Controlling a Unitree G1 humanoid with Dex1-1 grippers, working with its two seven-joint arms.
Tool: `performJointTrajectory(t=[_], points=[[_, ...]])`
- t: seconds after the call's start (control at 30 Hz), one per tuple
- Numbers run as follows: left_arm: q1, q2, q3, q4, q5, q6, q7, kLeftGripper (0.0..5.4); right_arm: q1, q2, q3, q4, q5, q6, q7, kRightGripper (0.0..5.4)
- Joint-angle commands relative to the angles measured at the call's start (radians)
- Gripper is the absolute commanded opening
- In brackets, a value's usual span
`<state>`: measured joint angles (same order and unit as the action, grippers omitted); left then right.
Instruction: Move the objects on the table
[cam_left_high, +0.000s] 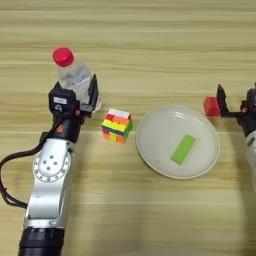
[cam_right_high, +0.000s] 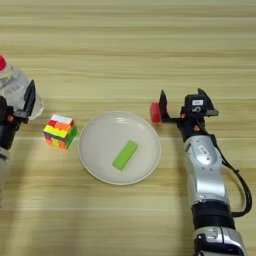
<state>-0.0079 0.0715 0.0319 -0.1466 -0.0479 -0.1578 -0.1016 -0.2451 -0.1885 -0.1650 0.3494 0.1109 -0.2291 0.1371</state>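
Observation:
Next, my left gripper sets the water bottle down on the bare wood (cam_left_high: 78, 121) beside the multicoloured puzzle cube.
A clear water bottle (cam_left_high: 75, 76) with a red cap (cam_left_high: 63, 56) is held up off the wooden table (cam_left_high: 150, 35) at the left. My left gripper (cam_left_high: 77, 89) holds the bottle's lower body, with one black finger (cam_left_high: 93, 90) against its right side. Just right of it a multicoloured puzzle cube (cam_left_high: 117, 126) sits on the wood, free of both grippers. My right gripper (cam_right_high: 182, 100) stands open at the right; its left finger (cam_right_high: 162, 106) is beside a small red block (cam_right_high: 156, 113), which lies outside the jaws.
A round white plate (cam_right_high: 100, 160) lies in the middle, between the cube and the right arm, with a green bar (cam_right_high: 125, 154) lying in it. The red block rests just off the plate's upper right rim.

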Motion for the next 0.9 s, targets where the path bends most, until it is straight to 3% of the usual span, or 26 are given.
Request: performJointTrajectory(t=[0.03, 0.47, 0.9], points=[[-0.015, 0.015, 0.028, 0.069, 0.006, -0.03, 0.011, 3.13, -0.014, 0.002, -0.001, 0.005, 0.0, -0.005, -0.003, 5.4], [-0.07, 0.033, 0.065, 0.364, 0.019, -0.135, 0.027, 3.13, -0.012, 0.0, -0.002, 0.001, -0.002, -0.006, -0.003, 5.4], [-0.07, 0.033, 0.061, 0.466, 0.039, -0.2, 0.042, 3.13, -0.022, -0.003, -0.001, 0.009, -0.002, -0.005, 0.002, 5.4]])
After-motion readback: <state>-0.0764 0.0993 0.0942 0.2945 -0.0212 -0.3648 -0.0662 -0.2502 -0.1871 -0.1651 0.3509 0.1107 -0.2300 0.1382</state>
